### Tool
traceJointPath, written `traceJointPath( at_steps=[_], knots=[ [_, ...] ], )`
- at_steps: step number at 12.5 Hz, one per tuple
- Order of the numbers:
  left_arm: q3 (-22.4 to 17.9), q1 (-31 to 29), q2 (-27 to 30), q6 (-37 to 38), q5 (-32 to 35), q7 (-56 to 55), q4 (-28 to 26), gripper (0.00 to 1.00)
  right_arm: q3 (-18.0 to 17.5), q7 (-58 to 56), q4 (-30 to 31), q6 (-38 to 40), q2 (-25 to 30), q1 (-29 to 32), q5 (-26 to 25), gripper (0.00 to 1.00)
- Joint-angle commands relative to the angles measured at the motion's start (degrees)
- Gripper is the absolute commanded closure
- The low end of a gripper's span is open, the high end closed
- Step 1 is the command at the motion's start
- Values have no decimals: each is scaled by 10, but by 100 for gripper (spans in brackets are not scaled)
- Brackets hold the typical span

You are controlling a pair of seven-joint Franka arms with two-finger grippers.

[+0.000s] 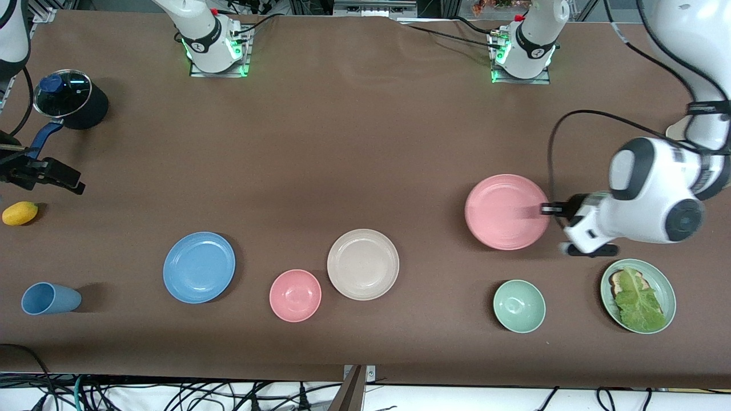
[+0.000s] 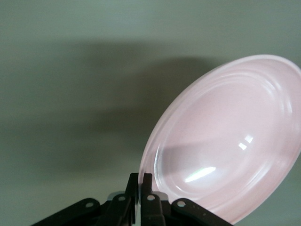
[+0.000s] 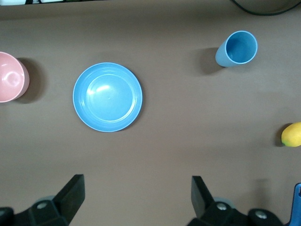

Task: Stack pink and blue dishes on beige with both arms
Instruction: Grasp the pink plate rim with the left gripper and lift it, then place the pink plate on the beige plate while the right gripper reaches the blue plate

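My left gripper has the pink plate. I should set it down with that gripper on the beige plate [image 1: 364, 264], beside the pink bowl.
The pink plate [image 1: 505, 212] [image 2: 225, 141] is toward the left arm's end of the table. My left gripper [image 1: 545, 209] [image 2: 141, 181] is shut on its rim, and the plate casts a shadow on the brown cloth. The beige plate [image 1: 363, 264] lies flat near the middle, nearer the front camera. The blue plate [image 1: 199, 266] [image 3: 107, 97] lies flat toward the right arm's end. My right gripper [image 1: 68, 180] [image 3: 137, 188] hangs open and holds nothing, over the cloth at the right arm's end of the table, between the pot and the lemon.
A pink bowl [image 1: 295, 295] sits between the blue and beige plates. A green bowl [image 1: 519, 306] and a green plate with lettuce [image 1: 638, 295] lie nearer the front camera than the pink plate. A blue cup [image 1: 50, 298], a lemon [image 1: 20, 213] and a lidded pot [image 1: 71, 100] are at the right arm's end.
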State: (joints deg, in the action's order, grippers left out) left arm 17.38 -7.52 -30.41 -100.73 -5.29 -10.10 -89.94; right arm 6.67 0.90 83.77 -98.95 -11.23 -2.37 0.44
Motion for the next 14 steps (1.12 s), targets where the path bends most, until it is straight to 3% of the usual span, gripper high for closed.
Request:
traceJointPath(
  at_steps=[1,3,8,11,12,14],
  knots=[
    [3,77,-80,-37,-59,-107,106,100,-3,-6,-11,0,-10,8,4,0],
    [1,145,-126,-101,-71,-182,157,100,-4,-10,-12,-18,-35,7,5,0],
    [-2,241,-205,-352,-69,-283,162,100,-7,-16,-8,-22,-78,-11,6,0],
    [-10,249,-225,-396,-67,-295,161,100,-10,-16,-6,-86,-148,-21,7,0],
    [-14,239,-225,-397,-67,-289,161,85,-10,-16,-5,-112,-170,-31,8,0],
    [-16,226,-219,-396,-64,-282,161,30,-10,-16,11,-167,-211,-31,9,0]
  ],
)
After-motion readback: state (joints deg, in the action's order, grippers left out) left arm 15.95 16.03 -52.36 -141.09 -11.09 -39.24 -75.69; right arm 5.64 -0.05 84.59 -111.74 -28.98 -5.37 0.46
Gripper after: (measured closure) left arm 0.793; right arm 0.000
